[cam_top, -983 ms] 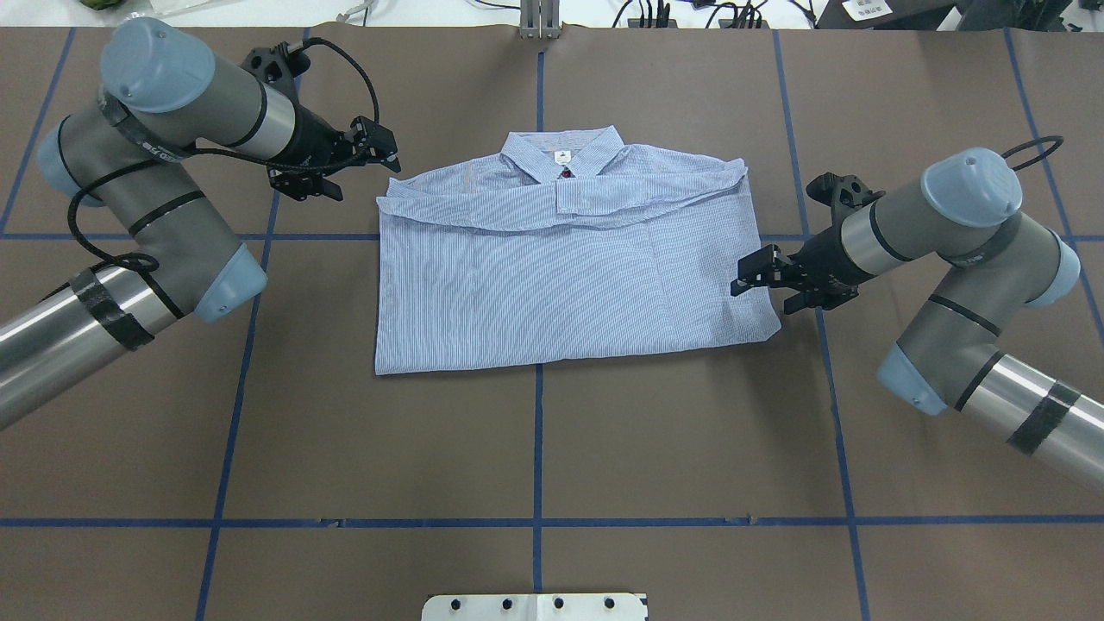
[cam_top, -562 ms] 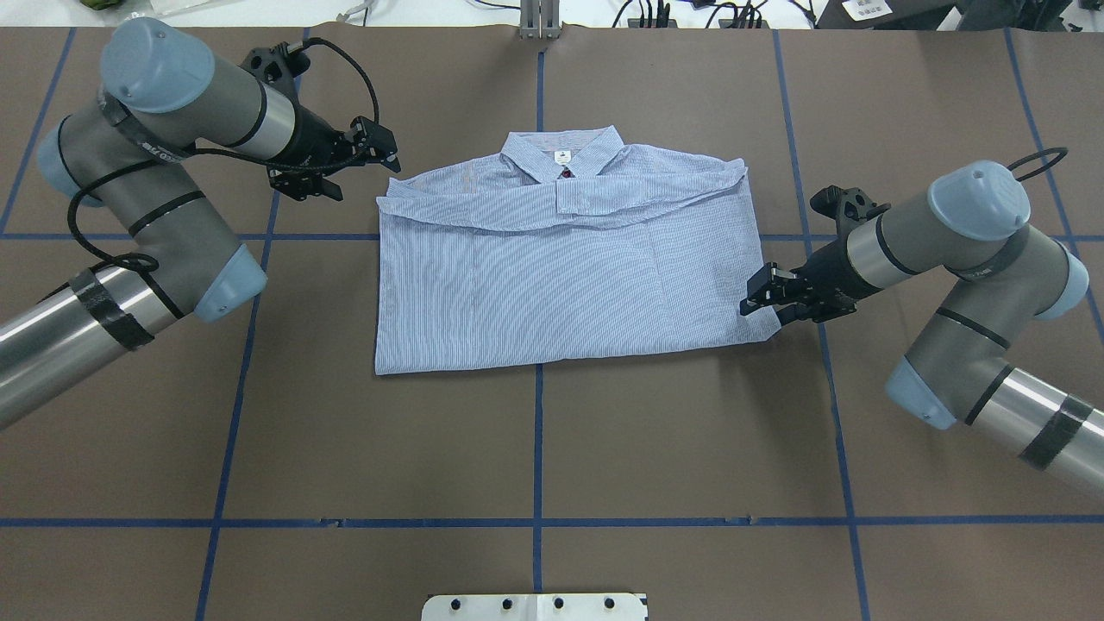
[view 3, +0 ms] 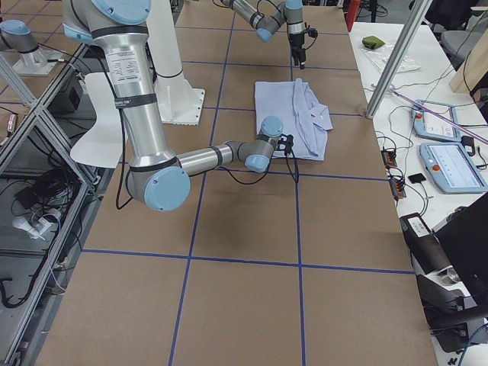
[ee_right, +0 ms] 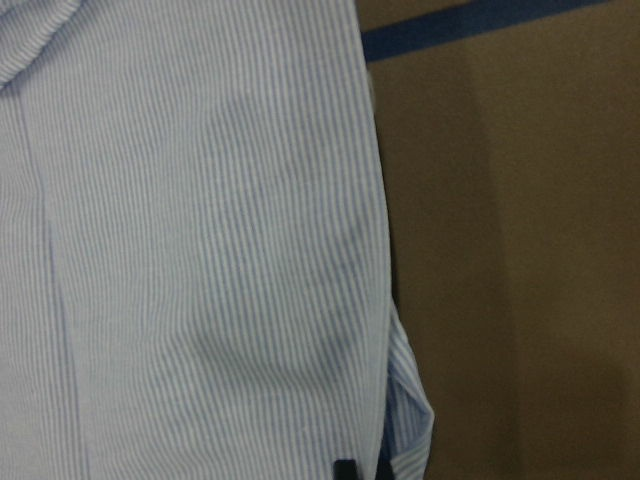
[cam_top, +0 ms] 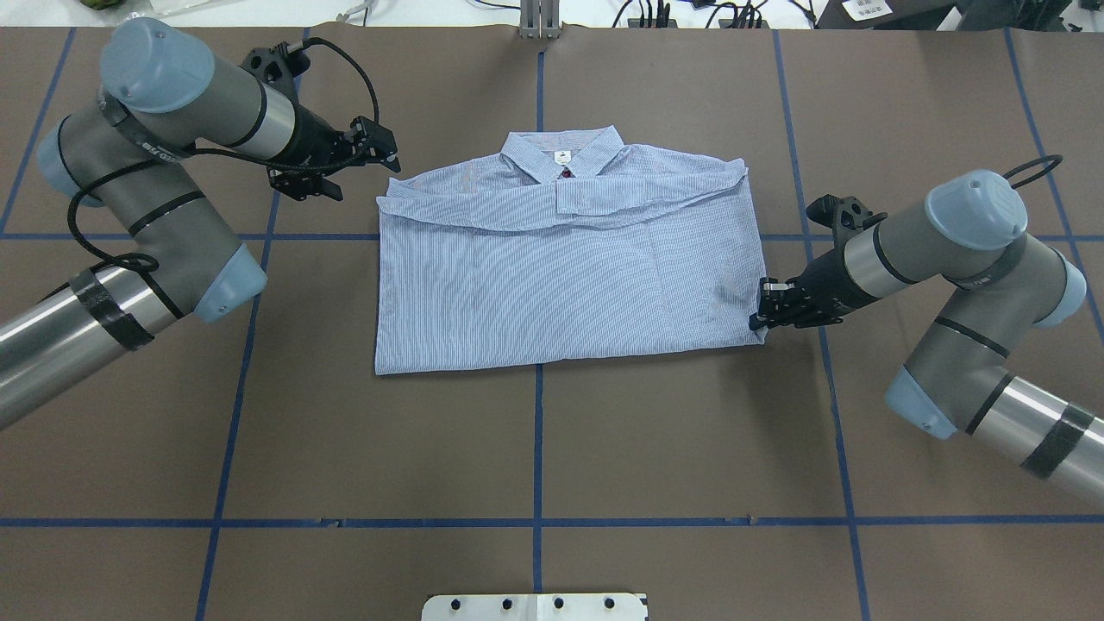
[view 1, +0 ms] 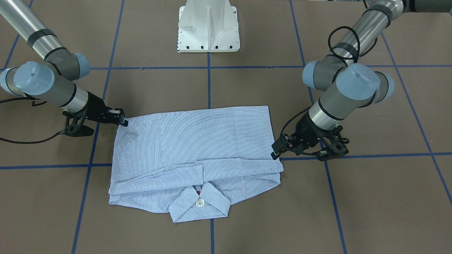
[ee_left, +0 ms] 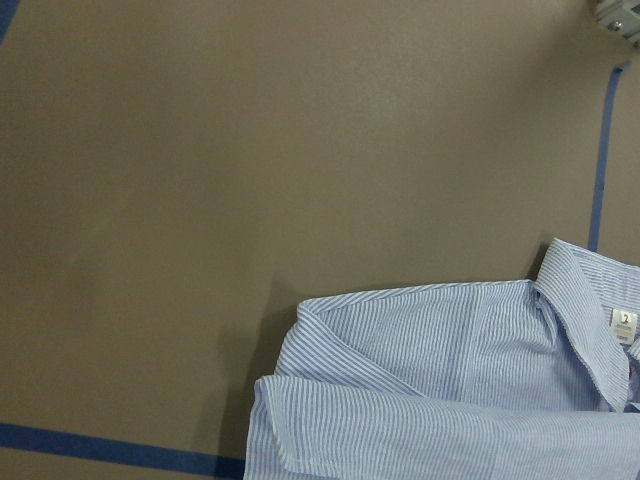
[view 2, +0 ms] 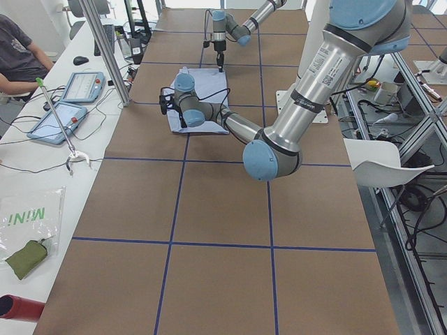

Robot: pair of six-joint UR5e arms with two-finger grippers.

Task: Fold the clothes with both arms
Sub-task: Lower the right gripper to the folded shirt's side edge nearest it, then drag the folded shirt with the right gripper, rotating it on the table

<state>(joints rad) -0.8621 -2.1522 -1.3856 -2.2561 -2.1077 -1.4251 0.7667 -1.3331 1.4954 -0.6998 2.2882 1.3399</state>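
Note:
I should let go of the shirt's corner on the brown table [view 1: 146, 34] with my right gripper, just beside the white pedestal base.
The blue-and-white pinstriped shirt [cam_top: 561, 276] lies folded into a flat rectangle on the brown table, with its collar [cam_top: 561, 155] at the far edge. It also shows in the front view [view 1: 197, 148]. My right gripper [cam_top: 759, 315] is low at the shirt's near right corner and shut on the cloth there; in the front view it [view 1: 123, 121] touches that corner. The right wrist view shows bunched fabric [ee_right: 405, 440] by a fingertip [ee_right: 345, 468]. My left gripper [cam_top: 388, 148] is open and empty, just off the shirt's far left corner. The left wrist view shows that corner [ee_left: 300, 400].
The white pedestal base [view 1: 208, 28] stands at the table's near edge. Blue tape lines [cam_top: 538, 448] grid the brown table. A metal post [cam_top: 539, 17] stands at the far edge. Tablets [view 2: 84, 87] and an operator [view 2: 17, 49] are beyond the far side.
My right gripper has moved down to the shirt's near right corner and shut on it, drawing the corner slightly inward. The left arm has not moved.

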